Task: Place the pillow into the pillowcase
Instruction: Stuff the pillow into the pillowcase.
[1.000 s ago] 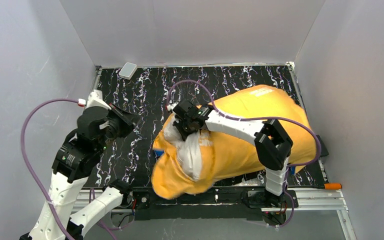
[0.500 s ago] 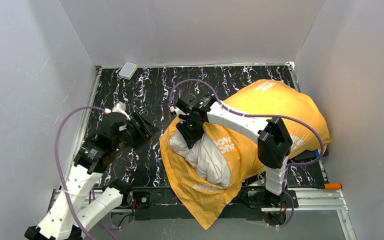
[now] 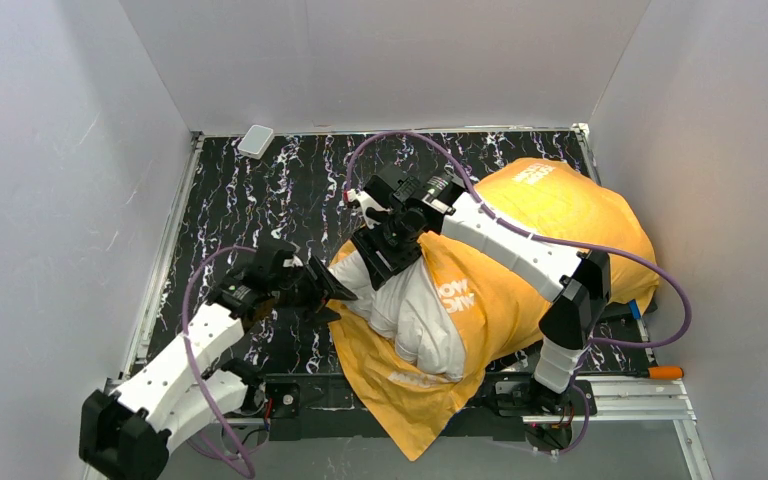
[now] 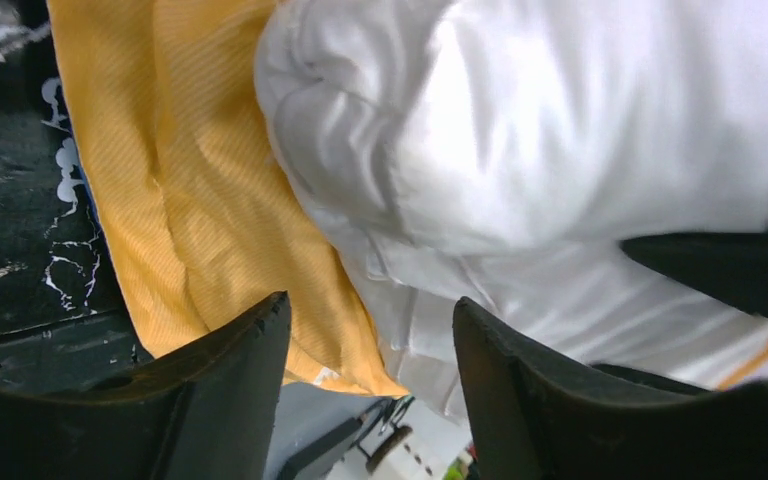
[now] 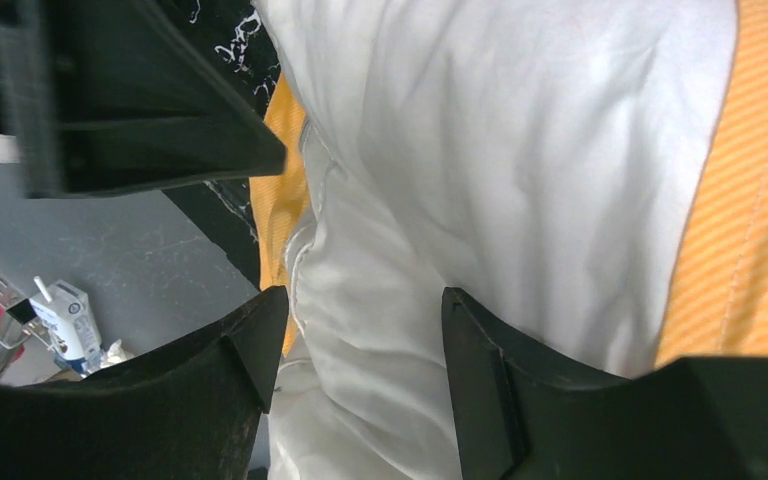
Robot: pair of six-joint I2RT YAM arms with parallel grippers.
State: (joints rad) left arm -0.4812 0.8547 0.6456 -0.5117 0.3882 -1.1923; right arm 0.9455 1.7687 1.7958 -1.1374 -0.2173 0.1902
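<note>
I see the pillow's white end sagging over the pillowcase's lower flap, so next I pinch its top (image 5: 370, 285) with my right gripper and lift it with my left gripper's help.
The pillow (image 3: 415, 315) lies mostly inside the pillowcase (image 3: 550, 230), which shows its orange-yellow side. The white end of the pillow bulges out of the case's opening at the left. The lower flap (image 3: 410, 415) spreads out under it and hangs over the table's near edge. My left gripper (image 3: 335, 293) is open at the left edge of the opening, its jaws (image 4: 370, 305) spanning orange pillowcase fabric (image 4: 190, 200) and white pillow (image 4: 560, 130). My right gripper (image 3: 385, 250) is open just above the pillow's (image 5: 480, 150) far corner, with nothing gripped between its fingertips (image 5: 360, 300).
A small grey-white block (image 3: 256, 140) sits in the back left corner of the black marbled table (image 3: 260, 200). An orange-handled tool (image 3: 665, 372) lies at the front right rail. Grey walls stand close on three sides.
My left arm swung right to the pillowcase opening and its jaws opened. My right gripper let go of the pillow and opened. The bunched flap dropped over the front edge.
</note>
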